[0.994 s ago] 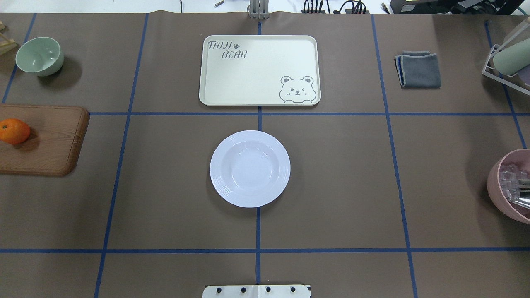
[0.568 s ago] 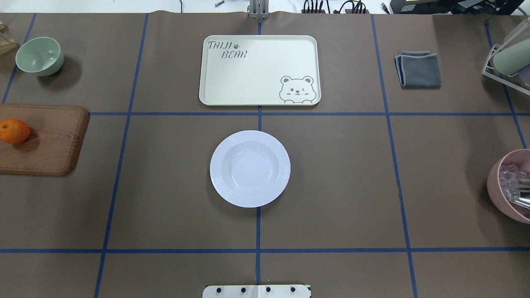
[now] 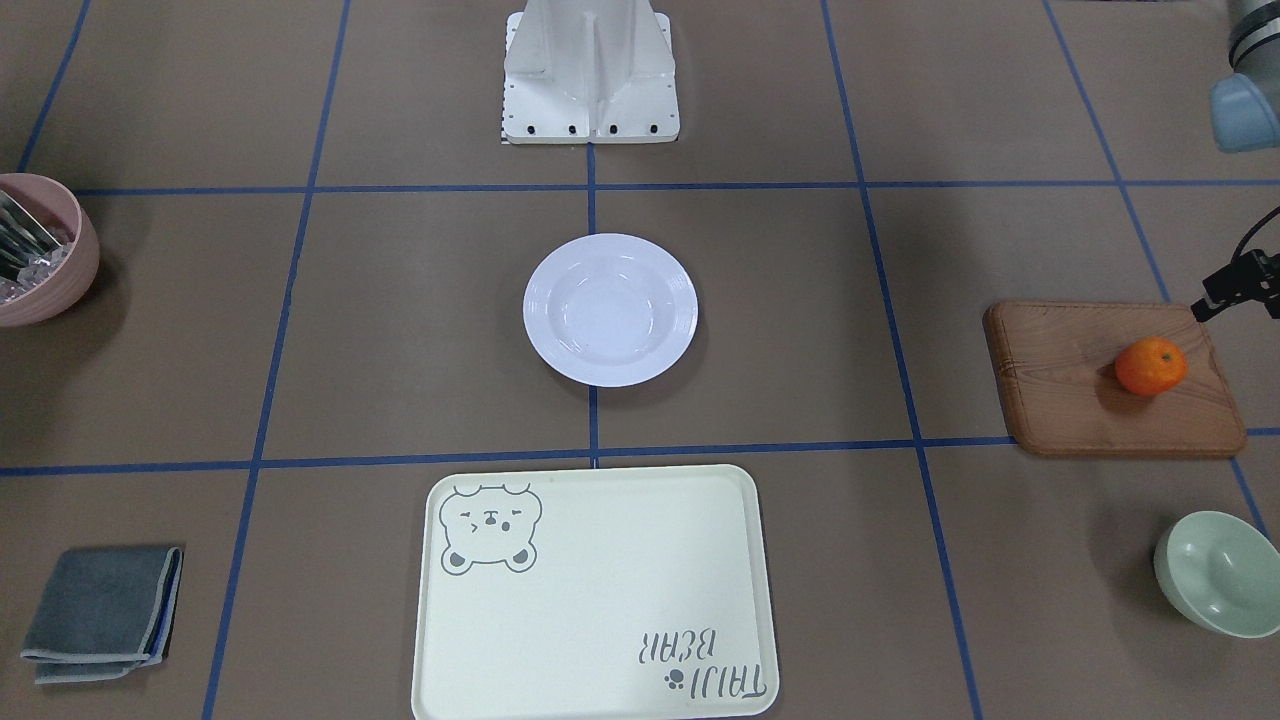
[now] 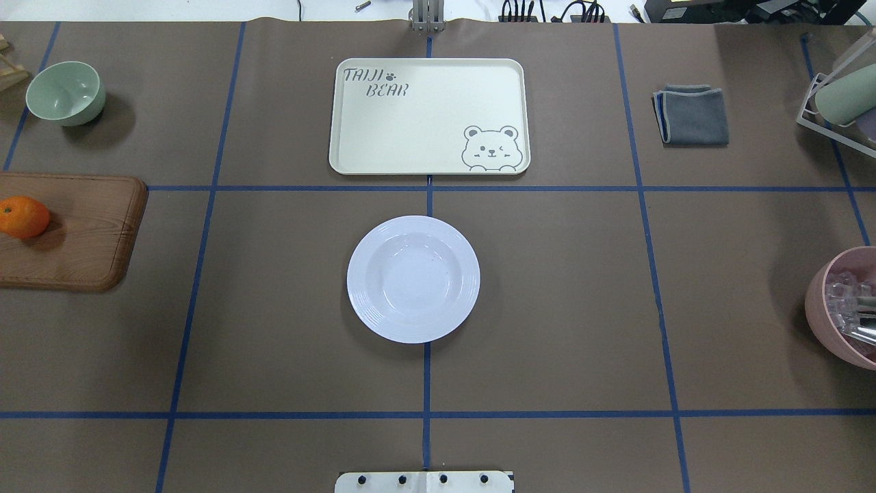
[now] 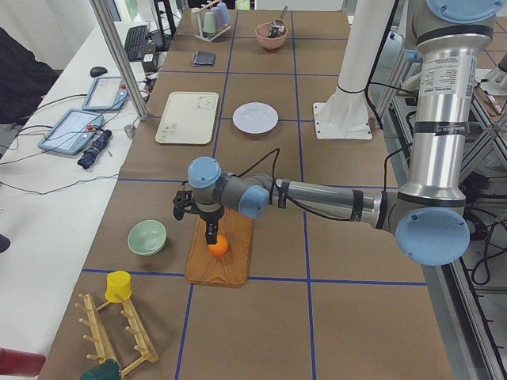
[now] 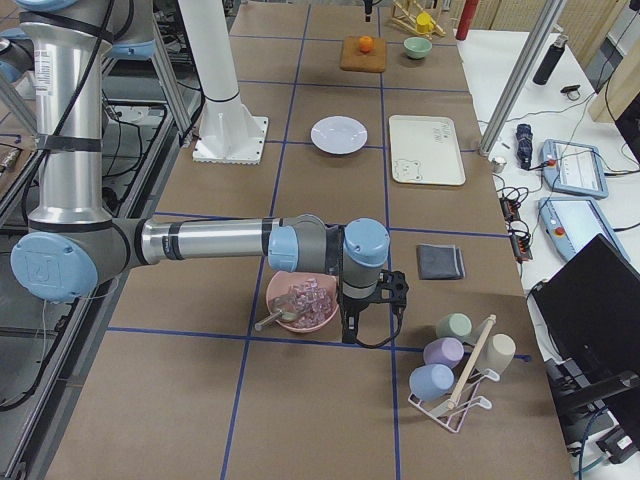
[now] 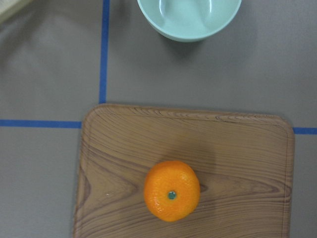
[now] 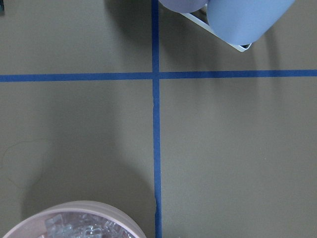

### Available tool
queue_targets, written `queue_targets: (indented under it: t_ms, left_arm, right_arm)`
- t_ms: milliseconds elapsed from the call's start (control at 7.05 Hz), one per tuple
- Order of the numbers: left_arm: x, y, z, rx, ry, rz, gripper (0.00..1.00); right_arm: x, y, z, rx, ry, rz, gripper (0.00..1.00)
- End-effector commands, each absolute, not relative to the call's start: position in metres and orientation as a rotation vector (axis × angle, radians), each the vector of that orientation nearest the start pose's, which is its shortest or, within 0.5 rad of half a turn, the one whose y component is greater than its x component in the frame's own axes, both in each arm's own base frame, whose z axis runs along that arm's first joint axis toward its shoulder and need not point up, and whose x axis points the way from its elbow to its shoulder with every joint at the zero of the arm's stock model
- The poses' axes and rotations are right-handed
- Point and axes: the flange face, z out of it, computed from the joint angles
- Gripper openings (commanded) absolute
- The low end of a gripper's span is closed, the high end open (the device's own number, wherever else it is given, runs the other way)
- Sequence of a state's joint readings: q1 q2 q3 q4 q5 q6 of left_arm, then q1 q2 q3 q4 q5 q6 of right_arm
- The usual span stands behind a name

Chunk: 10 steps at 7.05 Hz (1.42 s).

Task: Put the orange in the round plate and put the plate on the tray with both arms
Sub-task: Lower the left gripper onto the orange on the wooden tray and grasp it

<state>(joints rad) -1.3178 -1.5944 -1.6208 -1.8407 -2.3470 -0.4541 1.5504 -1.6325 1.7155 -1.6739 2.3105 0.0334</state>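
The left gripper will next move down to the brown wooden board and close around the sides of the orange (image 3: 1150, 366) (image 7: 172, 191).
The orange (image 4: 24, 216) lies on a brown wooden board (image 4: 89, 233) at the table's left edge. It fills the lower middle of the left wrist view (image 7: 171, 190). My left gripper (image 5: 210, 233) hangs just above the orange (image 5: 219, 247); it is open. The white round plate (image 4: 413, 279) stands empty at the table's centre. Beyond it lies the empty cream tray (image 4: 431, 116). My right gripper (image 6: 352, 325) hovers low beside a pink bowl (image 6: 300, 300) at the far right; it is open.
A pale-green bowl (image 4: 66, 92) stands behind the board at the far left. A folded grey cloth (image 4: 691, 114) lies at the back right. A cup rack (image 4: 842, 96) is at the right edge, behind the pink bowl (image 4: 845, 308) of clear pieces.
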Motion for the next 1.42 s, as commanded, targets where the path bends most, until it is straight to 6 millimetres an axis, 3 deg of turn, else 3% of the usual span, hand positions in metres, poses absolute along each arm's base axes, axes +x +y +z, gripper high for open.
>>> queue_targets:
  t_ms: [0, 284, 852, 1277]
  left_arm:
    - [0.097, -0.515, 0.629, 0.029, 0.83, -0.023, 0.99]
    - [0.112, -0.517, 0.643, 0.016, 0.819, -0.002, 0.99]
    - [0.142, -0.535, 0.642, 0.006, 0.808, 0.036, 0.99]
    - [0.148, -0.542, 0.653, -0.013, 0.801, 0.041, 0.99]
  right_arm:
    - [0.056, -0.466, 0.63, -0.042, -0.743, 0.023, 1.0]
    - [0.055, -0.47, 0.625, -0.035, -0.76, 0.02, 1.0]
    - [0.055, -0.477, 0.622, -0.028, -0.759, 0.017, 1.0]
    - [0.054, -0.477, 0.622, -0.031, -0.76, 0.018, 1.0]
